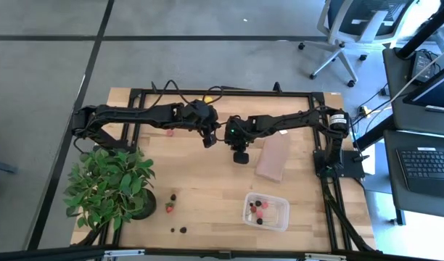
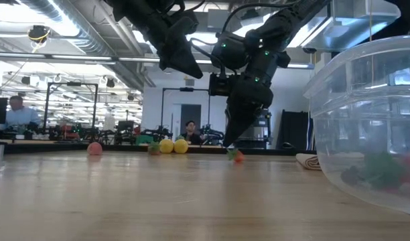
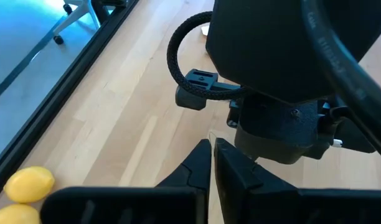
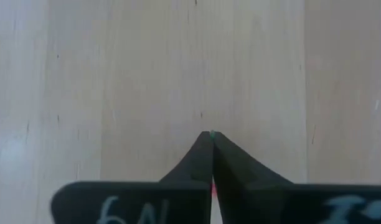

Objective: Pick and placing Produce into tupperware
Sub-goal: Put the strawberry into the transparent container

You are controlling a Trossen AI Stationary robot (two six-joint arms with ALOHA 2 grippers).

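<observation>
My right gripper is to release the strawberry piece. It will let it go among the red and dark pieces inside the clear tupperware (image 1: 260, 211).
My right gripper (image 2: 232, 148) points steeply down at the middle of the table, shut on a tiny red strawberry piece (image 2: 238, 156) with a green top. My left gripper (image 2: 193, 72) hangs shut and empty, higher up and just to its left. The clear tupperware (image 1: 266, 211) stands on its base near the front right with several red and dark pieces inside. More produce lies loose on the table: two lemons (image 2: 173, 145) at the far side, a red piece (image 1: 170, 133), and red and dark pieces (image 1: 171, 203) near the front left. My right gripper pinches the strawberry piece between its two fingertips (image 4: 203, 155), coming from above and slanting down. Its green top (image 4: 211, 132) peeks out at the free ends and a red sliver (image 4: 212, 185) shows between the fingers. The piece sits at table level.
A flat brown folded cloth (image 1: 273, 158) lies right of my right gripper, between it and the tupperware's side. A leafy potted plant (image 1: 109, 185) stands at the front left. A black frame (image 1: 222, 92) borders the table. Bare wood lies in the middle front.
</observation>
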